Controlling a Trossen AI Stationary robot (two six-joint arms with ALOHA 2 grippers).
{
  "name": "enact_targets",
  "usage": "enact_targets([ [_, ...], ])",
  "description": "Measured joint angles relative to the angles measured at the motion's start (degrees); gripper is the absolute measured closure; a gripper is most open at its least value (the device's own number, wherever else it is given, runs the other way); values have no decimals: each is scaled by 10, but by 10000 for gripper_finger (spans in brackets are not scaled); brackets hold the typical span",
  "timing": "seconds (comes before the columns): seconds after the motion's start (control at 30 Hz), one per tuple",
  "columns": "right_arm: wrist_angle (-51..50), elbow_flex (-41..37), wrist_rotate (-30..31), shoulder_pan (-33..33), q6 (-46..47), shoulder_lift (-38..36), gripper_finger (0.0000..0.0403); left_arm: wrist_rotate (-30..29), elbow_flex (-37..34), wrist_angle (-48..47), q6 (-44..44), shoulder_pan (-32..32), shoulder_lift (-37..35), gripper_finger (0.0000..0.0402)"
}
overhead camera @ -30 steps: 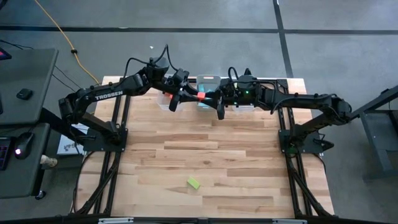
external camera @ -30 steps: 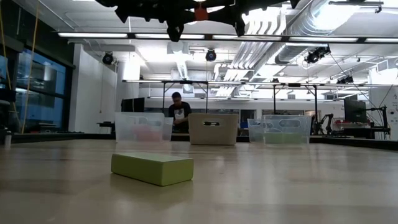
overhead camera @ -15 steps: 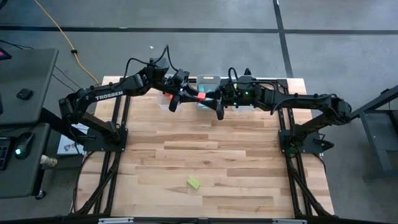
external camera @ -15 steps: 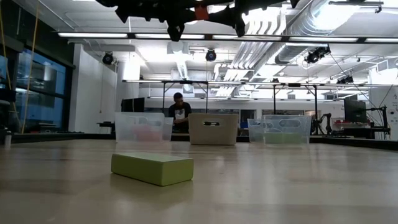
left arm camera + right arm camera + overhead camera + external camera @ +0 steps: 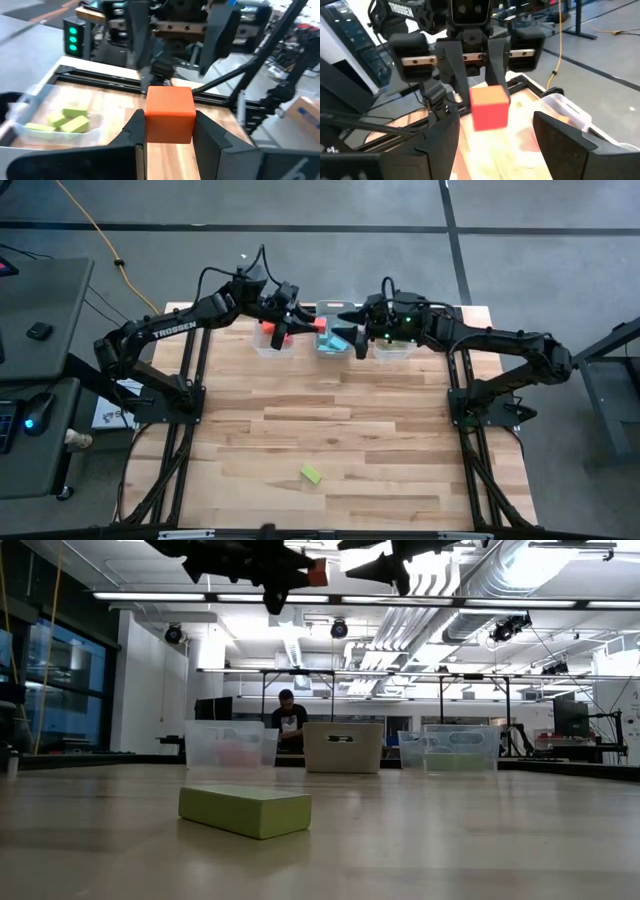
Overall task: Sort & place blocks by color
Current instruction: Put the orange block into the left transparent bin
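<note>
Next, I release the red-orange cube from my left gripper in the near end of the clear bin [image 5: 277,348] with the red blocks.
A red-orange cube [image 5: 170,114] hangs high above the table's far edge with my left gripper [image 5: 316,324] shut on it. My right gripper [image 5: 500,145] faces it from the right, open, with its fingers a little back from the cube and on either side of it, touching nothing. In the low view the cube [image 5: 317,572] shows between the two grippers. A yellow-green bar [image 5: 311,474] lies flat on the table near the front edge, far from both grippers. The light blue blocks [image 5: 338,340] lie in the middle bin. My left gripper pinches the cube's two opposite side faces [image 5: 150,120] between its two fingers [image 5: 456,70]. The fingers reach in roughly level from the table's left. The cube sits upright in the hold, lifted clear, high above the bins.
Three bins stand in a row at the far edge: the clear left one [image 5: 272,344] with red blocks, the opaque grey-beige middle one [image 5: 335,345], and the clear right one [image 5: 392,348] with green blocks [image 5: 70,121]. A person sits at a desk beyond the table [image 5: 289,718].
My right gripper has opened, let go of the red-orange cube and drawn back toward the table's right. My left gripper has kept the cube and barely moved, holding it above the middle bin.
</note>
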Motion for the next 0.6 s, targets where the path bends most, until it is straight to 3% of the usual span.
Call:
enact_targets([
  [0.13,-10,0,0,-10,9,-18,159,-48,0,-31,49,30,0,332],
  [0.43,-26,0,3,-11,10,-23,159,-283,1,-178,215,96,5,331],
  [0.6,-31,0,25,-11,11,-23,159,-298,1,-243,215,136,30,330],
])
